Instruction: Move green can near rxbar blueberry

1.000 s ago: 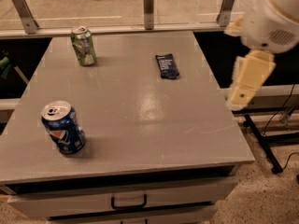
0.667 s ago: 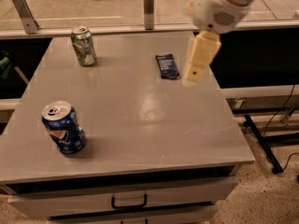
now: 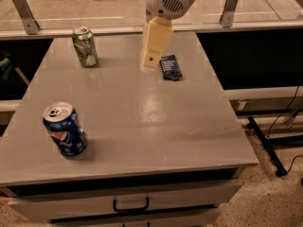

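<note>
Next, I close around the middle of the body (image 3: 86, 48) of the green can at the table's far end.
The green can (image 3: 85, 47), green and silver-white with a silver top, stands upright at the table's far left. The rxbar blueberry (image 3: 170, 67), a flat dark navy wrapper, lies at the far middle-right of the table. My gripper (image 3: 150, 60), cream-coloured under a white wrist housing, hangs over the far middle of the table. It is just left of the bar and well to the right of the green can, touching neither. It holds nothing that I can see.
A blue can with a red-white logo (image 3: 65, 129) stands upright near the front left of the grey table (image 3: 142, 122). A drawer handle (image 3: 130, 205) sits below the front edge. A rail with metal posts (image 3: 230, 4) runs behind the table. Cables (image 3: 277, 145) lie on the floor at right.
My gripper has swung left from beyond the table's right edge, across the bar, to just left of it. The cans and the bar have stayed where they were.
</note>
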Controlling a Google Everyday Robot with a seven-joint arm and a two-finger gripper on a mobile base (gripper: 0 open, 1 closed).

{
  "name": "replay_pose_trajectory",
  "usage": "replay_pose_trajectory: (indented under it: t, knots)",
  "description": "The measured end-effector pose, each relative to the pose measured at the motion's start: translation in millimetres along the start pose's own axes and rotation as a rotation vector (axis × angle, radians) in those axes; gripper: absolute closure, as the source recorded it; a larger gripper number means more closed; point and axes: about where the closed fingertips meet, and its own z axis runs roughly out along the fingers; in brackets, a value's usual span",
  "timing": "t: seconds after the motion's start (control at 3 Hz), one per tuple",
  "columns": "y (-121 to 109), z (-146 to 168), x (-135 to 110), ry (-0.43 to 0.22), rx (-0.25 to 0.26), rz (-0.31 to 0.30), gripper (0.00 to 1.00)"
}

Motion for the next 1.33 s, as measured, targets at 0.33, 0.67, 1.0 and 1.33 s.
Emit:
replay_pose_trajectory:
  t: [0.33, 0.67, 1.0, 1.33]
  knots:
    - [-3.6, 20.4, -12.7, -0.056, 0.005, 0.033, 0.00]
    - [-18.0, 69.4, -43.7, -0.181, -0.005, 0.064, 0.00]
    - [-41.2, 120.8, -80.9, -0.319, -0.009, 0.100, 0.00]
    - [-66.0, 165.5, -109.3, -0.404, 0.005, 0.146, 0.00]
